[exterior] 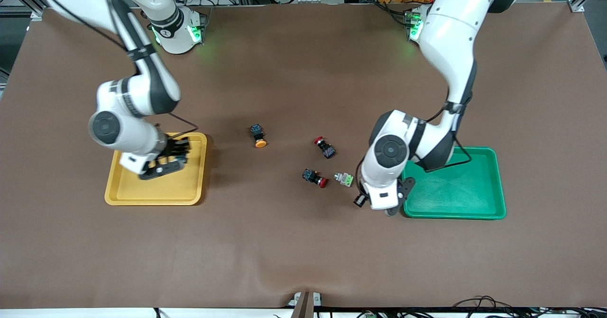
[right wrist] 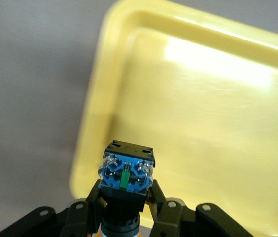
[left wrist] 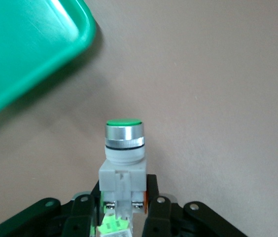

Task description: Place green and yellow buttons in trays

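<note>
The green-capped button will go down near the middle of the green tray (exterior: 457,173), where my left gripper will set it and let it go.
My left gripper (exterior: 391,208) is shut on a pale grey-bodied button with a green cap (left wrist: 123,143). It holds the button over the table, just beside the green tray (exterior: 455,190), whose corner shows in the left wrist view (left wrist: 25,44). My right gripper (exterior: 166,161) is shut on a black-bodied button with a blue terminal block (right wrist: 126,173), over the yellow tray (exterior: 156,190), also in the right wrist view (right wrist: 203,98). A black button with an orange-yellow cap (exterior: 258,136) and a pale grey button with a green face (exterior: 344,179) lie on the table between the trays.
Two black-bodied switches with red caps (exterior: 325,147) (exterior: 315,177) lie mid-table, close to the pale grey button. The brown table (exterior: 303,251) stretches wide around both trays.
</note>
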Robot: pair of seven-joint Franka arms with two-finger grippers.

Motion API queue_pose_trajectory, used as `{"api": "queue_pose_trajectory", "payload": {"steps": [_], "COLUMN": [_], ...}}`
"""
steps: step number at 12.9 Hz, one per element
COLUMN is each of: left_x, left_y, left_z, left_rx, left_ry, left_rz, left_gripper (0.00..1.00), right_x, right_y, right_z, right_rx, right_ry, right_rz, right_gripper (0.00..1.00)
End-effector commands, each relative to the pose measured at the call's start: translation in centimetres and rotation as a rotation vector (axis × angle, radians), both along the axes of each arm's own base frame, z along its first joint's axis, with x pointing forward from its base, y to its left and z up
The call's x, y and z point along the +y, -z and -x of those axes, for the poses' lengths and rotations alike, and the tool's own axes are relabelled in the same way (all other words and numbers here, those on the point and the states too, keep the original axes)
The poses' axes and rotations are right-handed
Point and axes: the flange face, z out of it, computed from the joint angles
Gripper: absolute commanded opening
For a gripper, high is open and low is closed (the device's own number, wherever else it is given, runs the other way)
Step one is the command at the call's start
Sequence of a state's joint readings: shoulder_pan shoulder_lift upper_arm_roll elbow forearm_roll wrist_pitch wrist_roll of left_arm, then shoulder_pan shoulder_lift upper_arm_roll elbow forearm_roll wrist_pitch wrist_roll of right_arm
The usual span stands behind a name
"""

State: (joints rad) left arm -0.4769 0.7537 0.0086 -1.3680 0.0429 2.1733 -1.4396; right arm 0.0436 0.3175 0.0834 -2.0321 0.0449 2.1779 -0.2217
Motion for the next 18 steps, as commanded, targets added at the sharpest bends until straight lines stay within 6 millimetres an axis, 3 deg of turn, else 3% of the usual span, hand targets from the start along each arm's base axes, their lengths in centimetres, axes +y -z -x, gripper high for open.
{"api": "queue_pose_trajectory", "payload": {"steps": [1,2,4,6,8,9,12,14,15,16,17,18], "left_x": [2.4,3.5,8.9,13.8,17.4,19.4,22.4,25.5,25.9,27.0,26.8,25.9], "left_y": [-2.6,-4.1,-5.5,-5.2,-3.1,-1.7,1.3,3.4,4.5,4.8,4.5,3.7], "left_z": [-0.3,-0.6,-1.8,-2.3,-2.0,-1.5,0.1,1.2,1.8,1.7,1.5,1.4], "left_rx": [0.039,0.038,0.085,0.152,0.224,0.255,0.33,0.395,0.441,0.459,0.453,0.438], "left_ry": [-0.074,-0.1,-0.158,-0.137,-0.103,-0.065,0.101,0.238,0.321,0.353,0.358,0.364], "left_rz": [0.02,0.033,0.009,-0.018,-0.044,-0.064,-0.116,-0.131,-0.133,-0.134,-0.136,-0.138], "left_gripper": [0.0,0.0,0.0,0.0,0.0,0.0,0.0,0.0,0.0,0.31,0.99,1.0], "right_x": [-5.0,-6.9,-8.2,-9.3,-12.5,-13.0,-13.2,-13.6,-13.5,-13.5,-13.5,-13.5], "right_y": [-0.4,-0.1,0.6,2.3,5.3,5.8,6.2,7.7,7.9,8.0,8.5,8.7], "right_z": [0.2,0.2,0.3,-0.4,-1.1,-1.2,-1.2,-1.3,-1.3,-1.3,-1.3,-1.3], "right_rx": [0.002,0.005,0.006,-0.034,-0.08,-0.084,-0.087,-0.102,-0.105,-0.107,-0.109,-0.115], "right_ry": [-0.072,-0.086,-0.11,-0.157,-0.176,-0.19,-0.195,-0.191,-0.191,-0.193,-0.193,-0.194], "right_rz": [-0.005,-0.002,0.012,0.066,0.104,0.099,0.096,0.088,0.087,0.086,0.084,0.083], "right_gripper": [0.0,0.0,0.0,0.0,0.0,0.0,0.0,0.0,0.0,0.0,0.0,0.0]}}
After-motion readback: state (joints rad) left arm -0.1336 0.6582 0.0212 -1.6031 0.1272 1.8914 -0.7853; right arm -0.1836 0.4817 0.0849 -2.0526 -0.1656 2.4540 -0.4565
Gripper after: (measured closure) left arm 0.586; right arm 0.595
